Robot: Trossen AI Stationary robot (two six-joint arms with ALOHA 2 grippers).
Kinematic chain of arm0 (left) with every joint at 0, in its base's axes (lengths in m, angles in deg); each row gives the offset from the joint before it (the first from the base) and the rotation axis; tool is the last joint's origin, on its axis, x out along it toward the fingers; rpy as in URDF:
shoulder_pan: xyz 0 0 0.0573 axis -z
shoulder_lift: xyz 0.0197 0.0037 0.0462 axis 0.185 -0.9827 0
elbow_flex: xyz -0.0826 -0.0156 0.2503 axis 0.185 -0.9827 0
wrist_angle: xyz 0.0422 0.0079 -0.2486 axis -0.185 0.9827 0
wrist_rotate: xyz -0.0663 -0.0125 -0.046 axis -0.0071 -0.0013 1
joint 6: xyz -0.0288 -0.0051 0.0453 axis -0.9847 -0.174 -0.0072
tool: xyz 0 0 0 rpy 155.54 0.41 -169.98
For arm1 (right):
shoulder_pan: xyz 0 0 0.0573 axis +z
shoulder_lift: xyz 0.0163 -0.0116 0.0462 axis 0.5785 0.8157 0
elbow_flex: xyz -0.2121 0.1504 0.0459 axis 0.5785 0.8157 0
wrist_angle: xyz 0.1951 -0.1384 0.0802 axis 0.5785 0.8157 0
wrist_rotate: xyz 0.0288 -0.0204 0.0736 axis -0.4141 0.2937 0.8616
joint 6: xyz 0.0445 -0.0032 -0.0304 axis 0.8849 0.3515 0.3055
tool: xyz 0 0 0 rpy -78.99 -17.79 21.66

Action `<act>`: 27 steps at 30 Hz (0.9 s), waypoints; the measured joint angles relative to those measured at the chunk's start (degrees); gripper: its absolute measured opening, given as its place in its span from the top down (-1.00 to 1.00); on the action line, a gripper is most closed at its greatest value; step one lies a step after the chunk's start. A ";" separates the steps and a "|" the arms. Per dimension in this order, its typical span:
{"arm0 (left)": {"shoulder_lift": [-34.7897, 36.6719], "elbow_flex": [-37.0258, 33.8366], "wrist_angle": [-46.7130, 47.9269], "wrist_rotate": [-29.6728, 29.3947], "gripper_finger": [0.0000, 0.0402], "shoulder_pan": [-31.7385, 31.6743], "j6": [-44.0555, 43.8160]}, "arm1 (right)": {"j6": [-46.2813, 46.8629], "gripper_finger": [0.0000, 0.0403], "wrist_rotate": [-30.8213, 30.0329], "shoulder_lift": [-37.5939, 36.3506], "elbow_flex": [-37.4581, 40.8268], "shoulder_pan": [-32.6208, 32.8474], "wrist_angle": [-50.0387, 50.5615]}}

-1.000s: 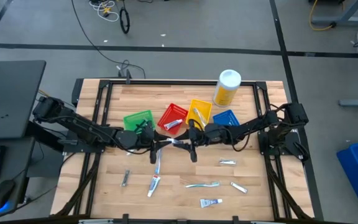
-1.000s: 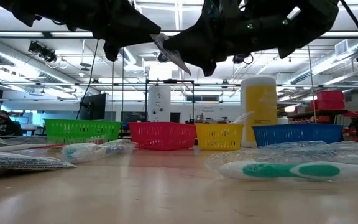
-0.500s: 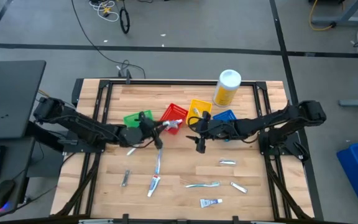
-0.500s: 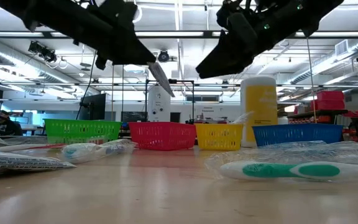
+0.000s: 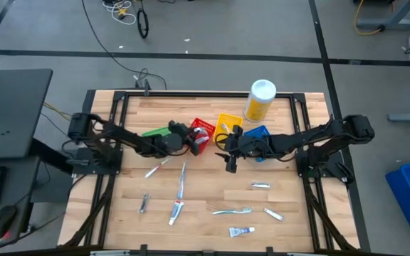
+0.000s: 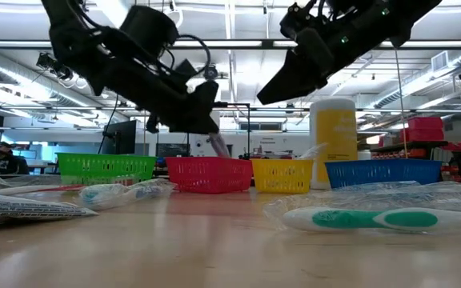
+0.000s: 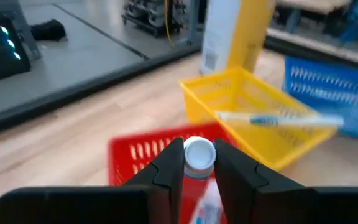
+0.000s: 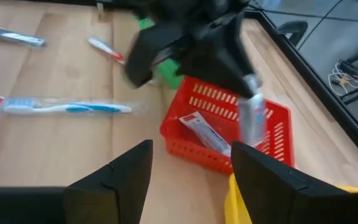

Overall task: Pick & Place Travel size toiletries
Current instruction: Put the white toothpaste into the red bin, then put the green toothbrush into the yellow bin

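The robot's right gripper will next go to the middle of the green-and-white toothbrush (image 5: pixel 234 211), just past the toothpaste tube nearest the table's near edge, and close there.
My left gripper (image 5: pixel 191 139) hovers over the red bin (image 5: pixel 203 129), shut on a small silvery tube with a white cap (image 7: pixel 199 154). The right wrist view shows that tube (image 8: pixel 252 118) hanging over the red bin (image 8: pixel 229 134), where a white toothpaste tube (image 8: pixel 204 134) lies. My right gripper (image 5: pixel 228 162) is open, in the air near the yellow bin (image 5: pixel 228 126) and the blue bin (image 5: pixel 260 133). More toiletries lie on the table toward its near edge: toothbrushes (image 5: pixel 181 181) (image 5: pixel 232 210) and small tubes (image 5: pixel 176 211) (image 5: pixel 260 185) (image 5: pixel 241 231). My left gripper pinches the silvery tube between its two fingers (image 7: pixel 169 165), which come slanting down from the table's left. The flat end (image 7: pixel 199 154) sticks out past the fingertips and points down at the bin. The tube (image 6: pixel 217 146) is lifted clear, just above the red bin's rim.
A green bin (image 5: pixel 156 135) sits left of the red one. A tall yellow bottle with a white cap (image 5: pixel 260 99) stands near the far edge behind the yellow bin, which holds a toothbrush (image 7: pixel 272 118). Bare wood shows in the table's middle between the bins and the loose items.
The two grippers met over the table's middle with the tube between them. My right gripper then drew back toward the right and rose. My left gripper kept the tube, carried it toward the far edge to the red bin and tipped it downward.
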 joint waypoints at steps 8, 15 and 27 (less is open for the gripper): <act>-2.16 0.89 1.74 -1.20 0.42 -0.38 1.57 | 2.37 -0.04 3.08 0.04 0.00 -0.83 0.44; -2.14 0.86 1.95 2.75 0.27 -0.10 1.35 | 2.58 0.02 4.08 0.04 0.00 -0.81 0.21; 13.59 0.87 2.53 5.98 0.28 2.99 6.11 | 10.83 -0.11 24.09 0.46 1.64 5.39 0.66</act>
